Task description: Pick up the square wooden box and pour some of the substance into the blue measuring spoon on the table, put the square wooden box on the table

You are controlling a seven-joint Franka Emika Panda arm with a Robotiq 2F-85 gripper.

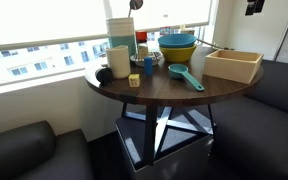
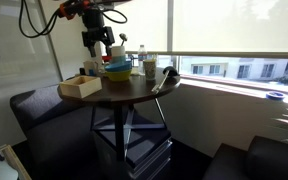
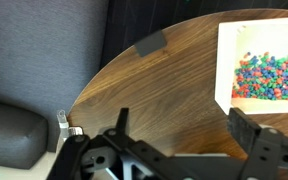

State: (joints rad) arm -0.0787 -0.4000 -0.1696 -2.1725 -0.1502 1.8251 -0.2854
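Next, my gripper will go to the square wooden box's side (image 1: 258,59) (image 3: 226,64) farthest from the bowls and close there on that side's top edge.
The square wooden box (image 1: 232,66) sits at the edge of the round dark table (image 1: 159,90) and also shows in an exterior view (image 2: 80,87). In the wrist view the box (image 3: 227,60) holds many small coloured beads (image 3: 267,78). The blue measuring spoon (image 1: 186,76) lies on the table beside the box, cup toward the bowls. My gripper (image 2: 97,42) hangs open and empty above the table. In the wrist view its fingers (image 3: 184,130) spread over bare tabletop (image 3: 154,90), with the box just beyond the right finger.
Stacked yellow and blue bowls (image 1: 177,46) stand behind the spoon. A white pitcher (image 1: 119,60), a tall container (image 1: 121,32), a cup (image 1: 148,66) and a small yellow block (image 1: 134,80) crowd the other side. Dark sofas (image 1: 19,150) surround the table by a window.
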